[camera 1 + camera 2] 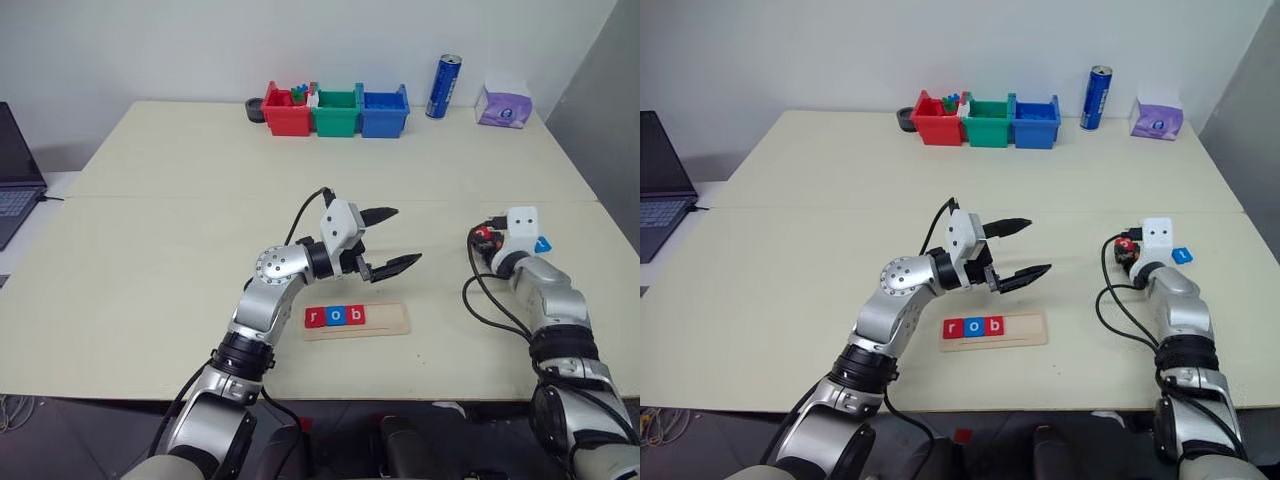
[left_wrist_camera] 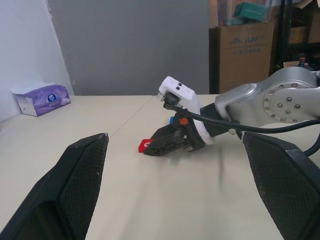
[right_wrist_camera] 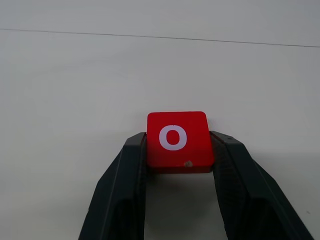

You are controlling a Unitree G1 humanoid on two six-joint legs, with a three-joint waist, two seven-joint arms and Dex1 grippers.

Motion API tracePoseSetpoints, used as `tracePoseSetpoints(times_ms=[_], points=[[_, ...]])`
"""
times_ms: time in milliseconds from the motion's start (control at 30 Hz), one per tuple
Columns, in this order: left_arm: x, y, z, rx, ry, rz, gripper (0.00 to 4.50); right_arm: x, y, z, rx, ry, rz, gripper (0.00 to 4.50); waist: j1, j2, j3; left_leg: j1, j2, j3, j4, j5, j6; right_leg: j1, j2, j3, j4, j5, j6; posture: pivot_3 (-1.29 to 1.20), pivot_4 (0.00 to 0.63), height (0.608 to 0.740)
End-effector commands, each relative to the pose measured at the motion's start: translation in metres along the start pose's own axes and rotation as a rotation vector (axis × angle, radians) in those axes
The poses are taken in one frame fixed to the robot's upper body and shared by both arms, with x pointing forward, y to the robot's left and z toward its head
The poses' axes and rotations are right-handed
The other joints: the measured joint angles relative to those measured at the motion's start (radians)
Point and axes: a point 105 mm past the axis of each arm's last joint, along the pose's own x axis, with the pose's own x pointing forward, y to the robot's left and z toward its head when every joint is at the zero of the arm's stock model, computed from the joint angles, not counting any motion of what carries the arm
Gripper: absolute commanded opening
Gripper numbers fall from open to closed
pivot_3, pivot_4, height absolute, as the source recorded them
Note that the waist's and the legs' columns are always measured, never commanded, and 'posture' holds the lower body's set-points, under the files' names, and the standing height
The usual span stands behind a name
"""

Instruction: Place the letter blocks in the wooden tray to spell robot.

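My right gripper has the red o block. It will let go of the red o block on the table (image 1: 442, 319) just beside the wooden tray's empty end.
The wooden tray (image 1: 390, 321) lies near the table's front edge with three letter blocks in its groove: a red r (image 1: 315, 317), a blue o (image 1: 335, 316) and a red b (image 1: 355, 316). My left gripper (image 1: 408, 234) hovers open just behind the tray, pointing right, with nothing between its fingers. At the right, my right gripper (image 3: 178, 138) is shut on a red o block (image 3: 177, 138) that rests on the table, one finger pressing each side. A blue letter block (image 1: 543, 243) lies just to the right of that gripper; its letter is not readable.
Red (image 1: 287, 112), green (image 1: 336, 112) and blue (image 1: 384, 112) plastic bins stand in a row at the back of the table. A blue can (image 1: 442, 86) and a purple tissue pack (image 1: 504, 104) are at the back right. A laptop (image 1: 15, 185) sits off the left edge.
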Motion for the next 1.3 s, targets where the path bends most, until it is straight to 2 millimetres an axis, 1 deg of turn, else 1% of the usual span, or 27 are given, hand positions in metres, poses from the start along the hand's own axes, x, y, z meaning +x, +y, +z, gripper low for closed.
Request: tracePoseSetpoints(times_ms=[33,133,267,333,400,600,733,833,967,1033,1067,1167,1267,1300], points=[[-0.008,-0.006,0.011,0.056,-0.017,-0.035,4.50,-0.030,0.012,0.029,-0.036,-0.075,0.028,1.46,0.000,0.001,-0.001,-0.001,0.001,-0.001,0.000,0.000,0.000,0.000,0.000,0.000,0.000,0.000,0.000,0.00,0.150,0.740],[-0.018,-0.011,0.010,0.058,0.001,-0.048,4.50,-0.062,0.038,0.024,-0.040,-0.030,0.078,1.46,0.000,0.003,-0.001,-0.001,0.001,-0.001,-0.001,0.000,0.000,-0.001,0.000,0.000,0.000,0.000,0.000,0.00,0.150,0.740],[-0.025,-0.021,0.012,0.047,0.008,-0.067,4.50,-0.101,0.066,0.006,-0.017,0.068,0.114,1.46,0.000,0.003,-0.002,0.000,0.001,-0.002,0.000,0.000,0.000,0.000,-0.001,0.000,0.001,0.000,0.001,0.00,0.150,0.740],[-0.028,-0.024,0.012,0.039,0.013,-0.067,4.50,-0.115,0.076,-0.002,-0.005,0.111,0.115,1.46,0.000,0.003,-0.002,0.000,0.000,-0.003,0.000,0.000,0.000,0.000,-0.001,-0.001,0.001,0.000,0.001,0.00,0.150,0.740],[-0.031,-0.026,0.011,0.030,0.020,-0.063,4.50,-0.125,0.081,-0.008,0.005,0.146,0.098,1.46,0.000,0.003,-0.002,0.000,-0.001,-0.003,0.000,0.000,0.000,0.000,0.000,-0.001,0.001,0.000,0.001,0.00,0.150,0.740],[-0.034,-0.030,0.013,0.012,0.026,-0.046,4.50,-0.140,0.100,-0.017,0.055,0.217,0.092,1.46,-0.001,0.003,-0.002,0.001,-0.002,-0.003,0.000,0.000,0.000,0.000,0.001,-0.002,0.001,0.000,0.001,0.00,0.150,0.740],[-0.034,-0.030,0.014,0.009,0.029,-0.037,4.50,-0.143,0.110,-0.020,0.074,0.251,0.108,1.46,-0.001,0.003,-0.002,0.000,-0.002,-0.003,0.000,0.000,0.000,0.000,0.001,-0.001,0.001,0.000,0.001,0.00,0.150,0.740],[-0.035,-0.030,0.013,0.008,0.034,-0.033,4.50,-0.142,0.114,-0.022,0.096,0.273,0.111,1.46,-0.002,0.003,-0.002,0.000,-0.002,-0.003,0.000,0.000,0.000,0.000,0.001,-0.002,0.000,0.000,0.001,0.00,0.150,0.740],[-0.036,-0.029,0.013,0.010,0.036,-0.025,4.50,-0.142,0.113,-0.026,0.124,0.297,0.098,1.46,-0.002,0.003,-0.002,0.000,-0.002,-0.003,0.000,0.000,0.000,0.000,0.002,-0.002,0.000,-0.001,0.001,0.00,0.150,0.740],[-0.035,-0.030,0.013,0.010,0.035,-0.026,4.50,-0.141,0.113,-0.026,0.132,0.300,0.096,2.21,-0.003,0.003,-0.002,0.000,-0.003,-0.003,0.000,0.000,0.000,0.000,0.002,-0.002,0.000,-0.001,0.001,0.00,0.150,0.740],[-0.035,-0.031,0.013,0.009,0.035,-0.027,4.50,-0.141,0.114,-0.026,0.138,0.300,0.099,2.46,-0.003,0.003,-0.002,0.000,-0.003,-0.003,0.000,0.000,0.000,0.000,0.002,-0.002,-0.001,-0.001,0.001,0.00,0.150,0.740],[-0.035,-0.033,0.013,0.006,0.031,-0.036,4.50,-0.142,0.113,-0.024,0.139,0.292,0.104,3.48,-0.003,0.003,-0.002,0.000,-0.002,-0.003,0.000,0.000,0.000,0.000,0.002,-0.002,-0.001,-0.001,0.001,0.00,0.150,0.740],[-0.035,-0.036,0.013,0.000,0.027,-0.052,4.50,-0.142,0.109,-0.016,0.123,0.266,0.100,4.48,-0.004,0.003,-0.002,0.000,-0.003,-0.003,0.000,0.000,0.000,0.000,0.002,-0.002,-0.001,-0.001,0.001,0.00,0.150,0.740],[-0.036,-0.037,0.013,-0.005,0.024,-0.061,4.50,-0.142,0.106,-0.012,0.107,0.250,0.093,4.48,-0.004,0.003,-0.002,0.000,-0.003,-0.003,0.000,0.000,0.000,0.000,0.002,-0.002,-0.001,-0.001,0.001,0.00,0.150,0.740]])
